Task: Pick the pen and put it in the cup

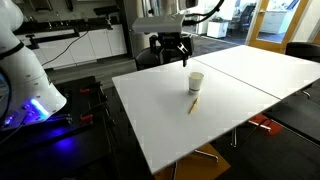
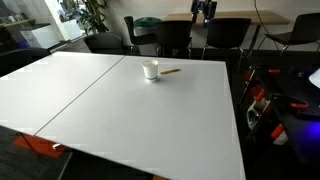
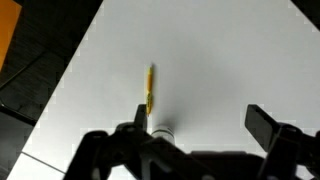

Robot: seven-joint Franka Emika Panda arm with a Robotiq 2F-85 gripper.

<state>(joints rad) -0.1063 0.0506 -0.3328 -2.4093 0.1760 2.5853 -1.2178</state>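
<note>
Next, I close my gripper on the middle of the pen's body [image 1: 194, 103] [image 3: 150, 91], so the pen's end farther from the white cup is left sticking out.
The pen [image 1: 193, 104] is a thin yellowish stick lying flat on the white table [image 1: 170, 115], just in front of the white cup [image 1: 196, 81]. In an exterior view the pen [image 2: 171, 71] lies right beside the cup [image 2: 150, 70]. In the wrist view the pen [image 3: 149, 88] runs lengthwise up the picture and the cup's rim [image 3: 161, 130] peeks out above the gripper body. My gripper [image 1: 174, 50] hangs high above the table, off to the side of the cup and pen, also seen in the wrist view [image 3: 200, 120]. Its fingers are spread wide and empty.
Two white tables are pushed together, with a seam [image 2: 90, 88] between them. Dark chairs [image 2: 160, 35] stand along the far edge. The robot base [image 1: 25, 80] with blue lights stands off the table's side. An orange object [image 3: 8, 30] lies beyond the table edge.
</note>
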